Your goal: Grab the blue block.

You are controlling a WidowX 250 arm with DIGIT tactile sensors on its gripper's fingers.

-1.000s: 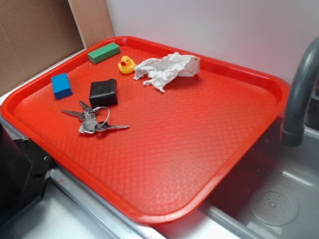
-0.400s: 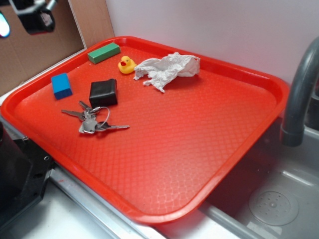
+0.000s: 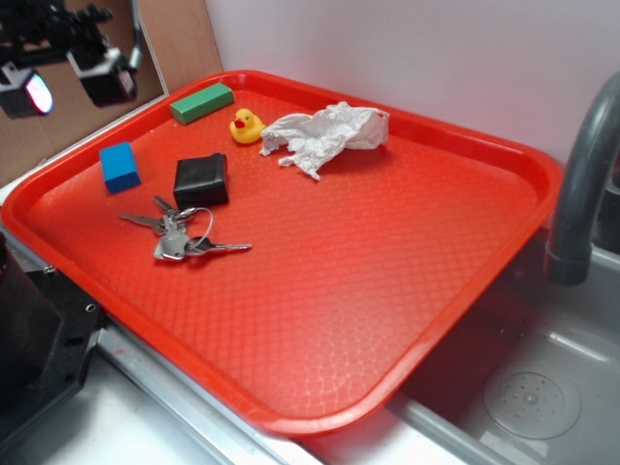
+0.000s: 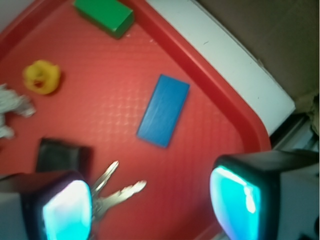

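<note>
My gripper will close on the long sides of the blue block [image 3: 120, 167] [image 4: 163, 111], around its middle, with one finger on each side.
The blue block [image 3: 119, 166] lies flat on the red tray [image 3: 407, 291] near its left rim. In the wrist view it [image 4: 164, 110] lies diagonally in the middle. My gripper [image 3: 68, 79] hangs high at the upper left, above and left of the block, well clear of it. Its jaws stand wide open and empty. In the wrist view the gripper [image 4: 152, 207] is below the block, with two glowing cyan pads [image 4: 235, 202] far apart.
A black pouch [image 3: 201, 180] and a bunch of keys [image 3: 179, 235] lie right of the block. A green block [image 3: 201, 102], a yellow rubber duck [image 3: 246, 125] and a crumpled white cloth [image 3: 325, 135] lie farther back. A grey faucet [image 3: 581, 184] stands over a sink at the right.
The gripper has come into view at the upper left and moved right and down toward the tray. Nothing on the tray has moved.
</note>
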